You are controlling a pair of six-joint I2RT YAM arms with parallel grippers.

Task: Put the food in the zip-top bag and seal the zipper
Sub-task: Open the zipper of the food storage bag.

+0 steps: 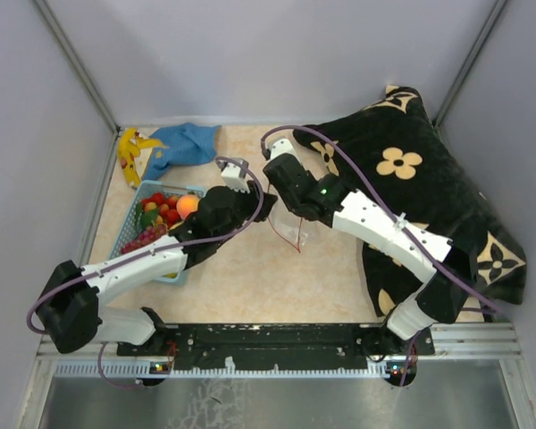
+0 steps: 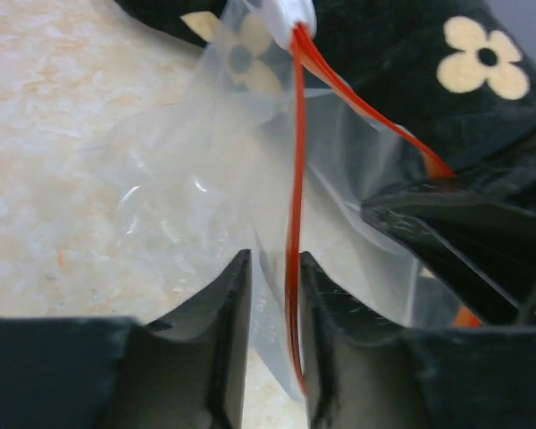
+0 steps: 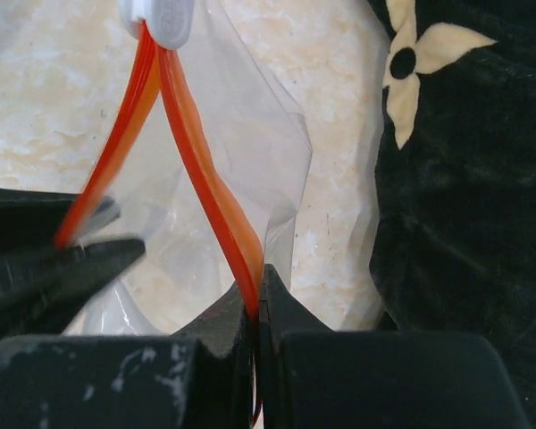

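The bag's opening is narrow below the white end piece, so my left gripper should close on its orange-red zipper strip [image 3: 221,198] and pull the opening wide before it goes to fetch food.
The clear zip-top bag [image 1: 297,234] hangs open between both grippers; it also shows in the left wrist view [image 2: 179,179]. Its orange-red zipper [image 3: 196,152] splits into two strips below the white end piece [image 3: 161,13]. My right gripper [image 3: 257,281] is shut on one strip. My left gripper [image 2: 274,268] has its jaws slightly apart around the other strip [image 2: 295,179] and the bag's film. The strip lies against one finger. The food [image 1: 161,214], with the peach [image 1: 187,206] on top, lies in the light-blue basket [image 1: 129,234]. The bag looks empty.
A yellow patterned cloth [image 1: 128,147] and a blue cloth [image 1: 186,143] lie at the back left. A black cushion with cream flowers [image 1: 429,188] fills the right side, close behind the bag. Grey walls enclose the table.
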